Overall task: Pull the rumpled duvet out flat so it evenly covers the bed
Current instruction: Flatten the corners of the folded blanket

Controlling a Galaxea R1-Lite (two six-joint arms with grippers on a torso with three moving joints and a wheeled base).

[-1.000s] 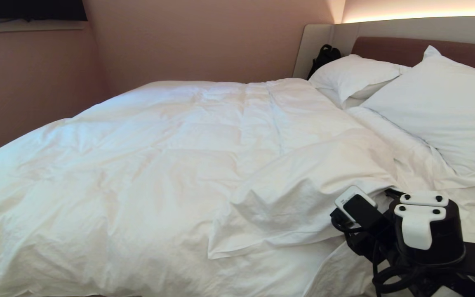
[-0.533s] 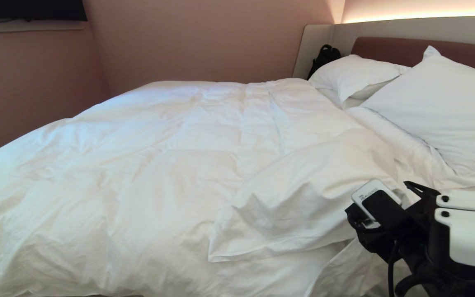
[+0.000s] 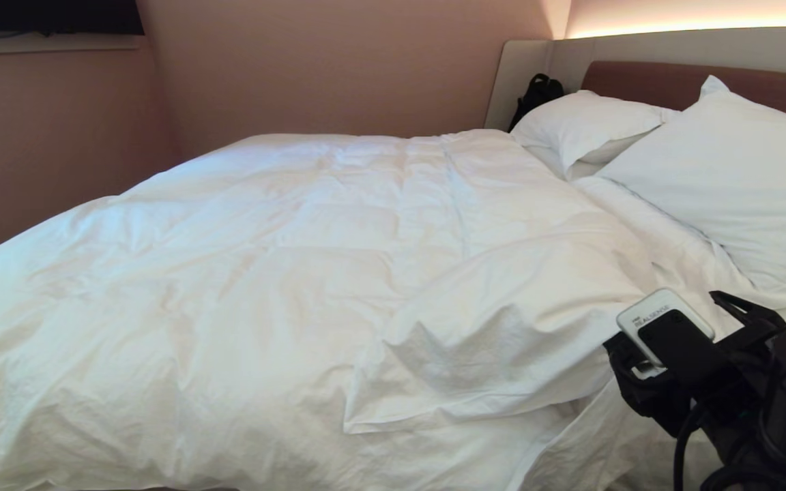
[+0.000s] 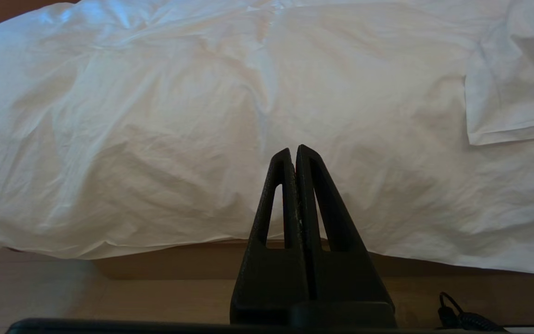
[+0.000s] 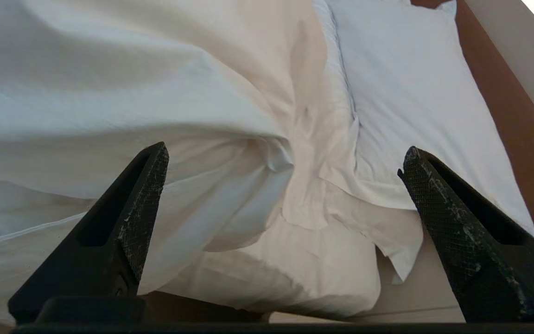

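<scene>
The bunched edge [image 3: 641,290] [image 5: 277,164] at the folded-back corner of the white duvet, close to the near pillow, will be gripped by my right gripper.
The white duvet [image 3: 284,273] lies wrinkled over most of the bed [image 3: 679,82]. Its near right corner [image 3: 475,354] is folded back on itself. My right arm [image 3: 693,368] is at the bed's near right side, just past that folded corner. In the right wrist view the right gripper [image 5: 285,153] stands wide open with nothing between its fingers, facing the duvet's bunched edge [image 5: 230,195] beside a pillow. My left gripper [image 4: 295,149] is shut and empty, parked low in front of the duvet's hanging side [image 4: 202,139].
Two white pillows [image 3: 584,123] [image 3: 734,177] lean at the headboard. A black bag [image 3: 536,92] sits in the corner beside it. Pink walls [image 3: 59,136] close in the bed's far side and foot. Brown floor [image 4: 109,297] shows below the duvet's hem.
My right arm has swung to the right, toward the pillows, and now sits further out of the head view. Its gripper stays open. The duvet and left arm have not moved.
</scene>
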